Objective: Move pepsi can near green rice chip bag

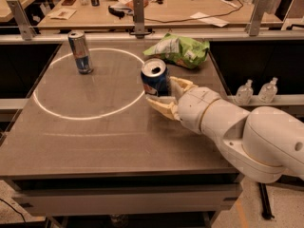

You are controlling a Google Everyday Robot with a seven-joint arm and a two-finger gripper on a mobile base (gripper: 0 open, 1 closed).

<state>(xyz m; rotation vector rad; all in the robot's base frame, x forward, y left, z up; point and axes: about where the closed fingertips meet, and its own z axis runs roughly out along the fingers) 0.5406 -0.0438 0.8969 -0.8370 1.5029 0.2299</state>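
Observation:
My gripper is to release the pepsi can beside the green rice chip bag's end (198,67) that is nearest the bottles.
The pepsi can (154,76), dark blue with a silver open top, stands near the middle of the table, just outside the right rim of a white circle. My gripper (160,91) reaches in from the right and is shut on the can, one cream finger (161,106) in front of it and one behind on the right. The green rice chip bag (181,49), light green and wrinkled, lies at the table's back right, a short way behind the can and apart from it.
A slim silver and blue can (80,52) stands at the back left inside the white circle (57,113) marked on the grey table (95,141). Two small clear bottles (244,92) sit on a ledge to the right. A cluttered wooden desk (190,4) lies behind a rail.

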